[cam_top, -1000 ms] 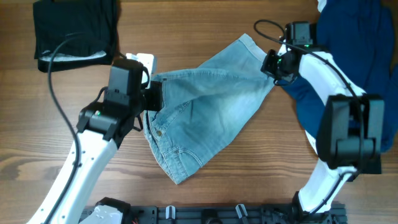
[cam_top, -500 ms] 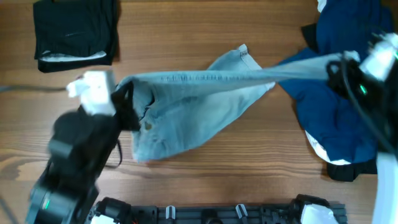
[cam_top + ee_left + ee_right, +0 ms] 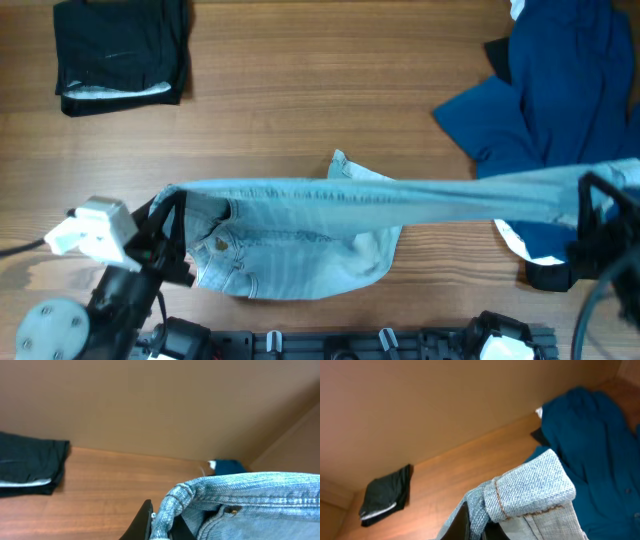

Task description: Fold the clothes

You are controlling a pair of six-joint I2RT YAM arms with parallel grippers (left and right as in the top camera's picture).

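Observation:
The denim shorts' end in my right gripper needs to be let go on the bare back wood (image 3: 391,50) (image 3: 495,449) close to the navy garment.
The pale light-blue denim shorts (image 3: 320,215) hang stretched between my two grippers above the table, one leg's side pulled into a taut band and the other leg drooping to the wood below. My left gripper (image 3: 170,215) is shut on the taut band's left end; the denim (image 3: 240,505) is pinched between its black fingers (image 3: 161,527). My right gripper (image 3: 590,215) is shut on the right end, over the navy garment. In the right wrist view the folded denim edge (image 3: 530,495) sits clamped in the fingers (image 3: 481,527).
A large dark navy-blue garment (image 3: 560,90) lies at the back right, with a white and black item (image 3: 545,265) under its front edge. A black folded garment with a white edge (image 3: 120,50) lies at the back left. A black rail (image 3: 340,345) runs along the front edge.
Both grippers have lifted the shorts and carried them toward the front of the table, spreading apart. The side of one leg has been pulled taut and the right gripper has moved out over the navy garment.

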